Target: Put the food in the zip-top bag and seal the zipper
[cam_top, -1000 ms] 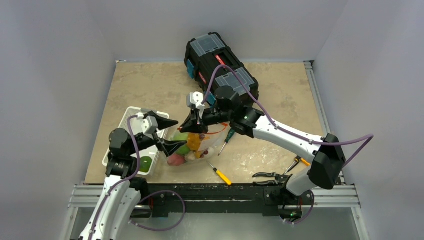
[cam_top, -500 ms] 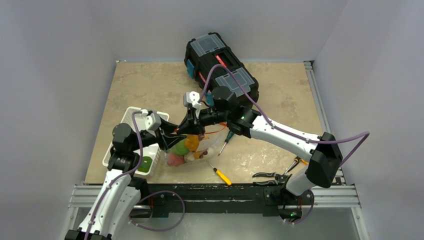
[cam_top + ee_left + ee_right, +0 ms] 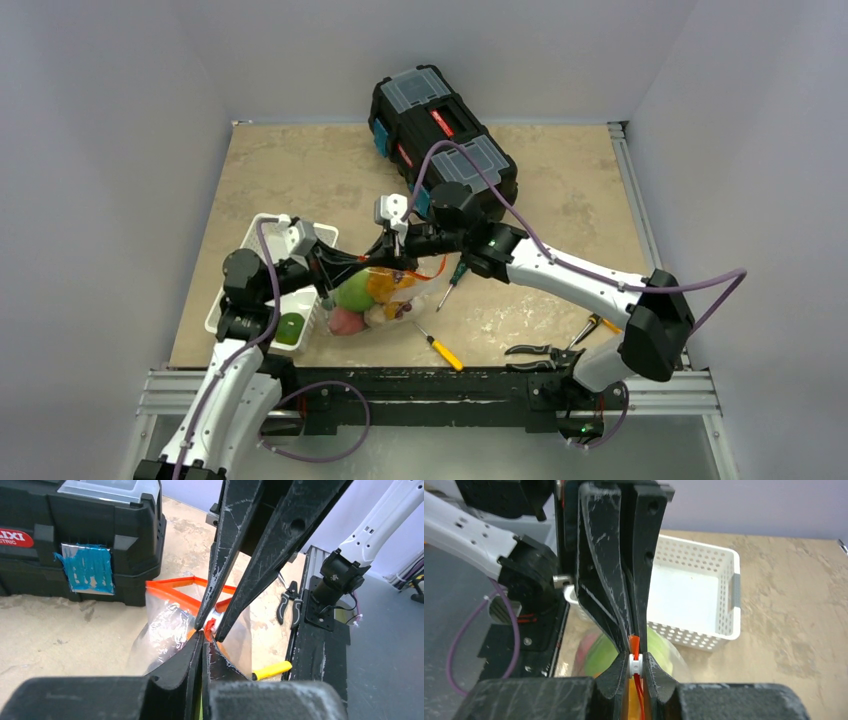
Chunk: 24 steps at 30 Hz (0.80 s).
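Observation:
The left gripper has closed beside the zipper's short end without catching it, so it should open, move in again and grip that end close to the white tab (image 3: 636,664).
The clear zip-top bag (image 3: 400,292) lies at the table's front middle, with its mouth lifted. Inside it the food (image 3: 356,292) shows as green, orange and pink pieces. One green round fruit (image 3: 291,328) lies in the white basket (image 3: 262,235). My right gripper (image 3: 636,664) is shut on the zipper's white tab (image 3: 636,666). My left gripper (image 3: 204,637) is shut empty beside the end of the orange-red zipper (image 3: 172,585), tip to tip with the right gripper (image 3: 212,626). The two grippers meet above the bag, the left gripper (image 3: 372,264) beside the right one (image 3: 392,262).
A black toolbox (image 3: 440,120) stands at the back. A green-handled screwdriver (image 3: 455,275) and a yellow one (image 3: 440,348) lie right of the bag. Pliers (image 3: 545,352) and an orange-handled tool (image 3: 598,322) lie near the front right edge.
My left gripper was open beside the bag. It has shut beside the zipper's end against the right gripper's tips, without catching that end. The right gripper has kept its grip.

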Each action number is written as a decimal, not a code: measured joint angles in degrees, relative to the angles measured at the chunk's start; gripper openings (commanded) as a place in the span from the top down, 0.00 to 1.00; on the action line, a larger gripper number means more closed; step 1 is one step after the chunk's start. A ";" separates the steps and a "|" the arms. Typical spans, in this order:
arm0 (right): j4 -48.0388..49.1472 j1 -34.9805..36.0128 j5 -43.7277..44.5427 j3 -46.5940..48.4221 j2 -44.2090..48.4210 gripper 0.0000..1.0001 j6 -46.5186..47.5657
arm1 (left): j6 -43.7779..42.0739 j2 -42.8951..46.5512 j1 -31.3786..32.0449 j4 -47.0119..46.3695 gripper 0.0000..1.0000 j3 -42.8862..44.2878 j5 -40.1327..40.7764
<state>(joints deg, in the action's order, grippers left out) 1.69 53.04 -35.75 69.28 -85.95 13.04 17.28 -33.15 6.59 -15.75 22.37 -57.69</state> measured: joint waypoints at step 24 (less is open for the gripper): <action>-6.43 -1.36 -1.18 -0.50 3.72 1.00 3.63 | 2.05 9.25 -0.66 -0.07 0.38 0.04 -1.55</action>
<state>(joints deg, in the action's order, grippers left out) -4.73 51.68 -36.93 68.77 -82.24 16.67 19.33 -23.90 5.93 -15.81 22.41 -59.24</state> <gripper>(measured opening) 0.084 0.589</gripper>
